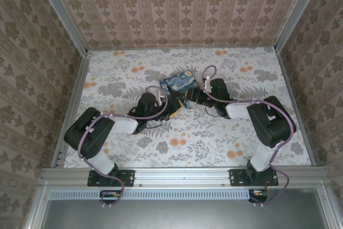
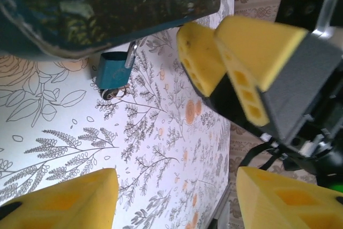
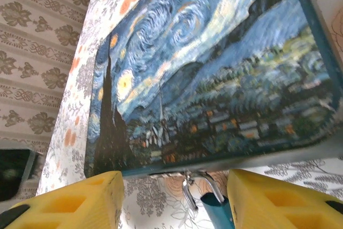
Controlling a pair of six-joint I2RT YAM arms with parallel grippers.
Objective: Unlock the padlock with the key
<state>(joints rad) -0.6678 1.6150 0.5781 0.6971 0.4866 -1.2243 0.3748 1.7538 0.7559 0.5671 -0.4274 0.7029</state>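
Observation:
The open shackle is still hooked on the tin's clasp, so my right gripper will grab the padlock body (image 3: pixel 217 212) while my left gripper moves to the side of the tin.
The small teal padlock (image 2: pixel 112 72) lies on the floral table against the edge of the starry-night tin (image 2: pixel 107 4), its thin shackle (image 2: pixel 131 54) hooked to the tin. The key (image 2: pixel 111 94), a tiny dark metal piece, sits at the padlock's bottom end. My left gripper (image 2: pixel 177 186) stands open a short way back from the padlock, nothing between its yellow fingers. My right gripper (image 3: pixel 174 197) is open too, facing the tin (image 3: pixel 214 68), with the shackle (image 3: pixel 201 186) and padlock body (image 3: pixel 217 210) ahead, near its right finger. One shackle leg seems to end beside the body.
The tin (image 1: pixel 179 82) lies mid-table, both arms converging on its near edge: left gripper (image 1: pixel 172 112), right gripper (image 1: pixel 188 100). In the left wrist view the right gripper's fingers (image 2: pixel 201 60) hang just right of the padlock. Patterned walls enclose the table (image 1: pixel 241 138).

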